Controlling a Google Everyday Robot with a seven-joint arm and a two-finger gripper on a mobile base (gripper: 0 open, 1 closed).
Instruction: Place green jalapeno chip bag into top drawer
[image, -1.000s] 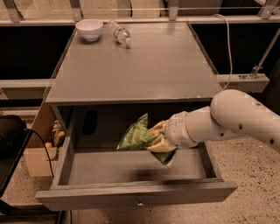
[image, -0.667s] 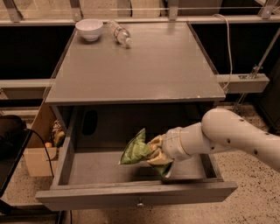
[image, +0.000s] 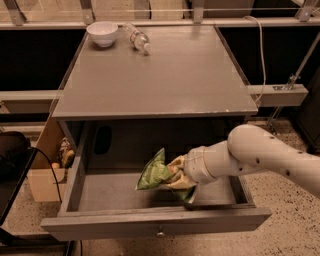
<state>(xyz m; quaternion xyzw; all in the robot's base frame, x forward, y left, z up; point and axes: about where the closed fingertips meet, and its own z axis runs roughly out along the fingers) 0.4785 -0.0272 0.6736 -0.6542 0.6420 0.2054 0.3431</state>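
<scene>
I should open my gripper and let go of the green jalapeno chip bag on the middle of the open top drawer's bottom (image: 167, 178).
The green jalapeno chip bag (image: 154, 173) is held tilted inside the open top drawer (image: 155, 224), just above its floor, near the middle. My gripper (image: 176, 179) reaches in from the right on a white arm and is shut on the bag's right end. The drawer is pulled fully out, with its front panel and small metal knob (image: 160, 232) at the bottom of the view.
On the grey tabletop (image: 160, 75) above the drawer, a white bowl (image: 102, 33) and a clear plastic bottle (image: 137, 38) lie at the far left. A cardboard box (image: 46, 170) stands on the floor to the left. A white cable hangs at the right.
My gripper has lowered with the bag deeper into the drawer.
</scene>
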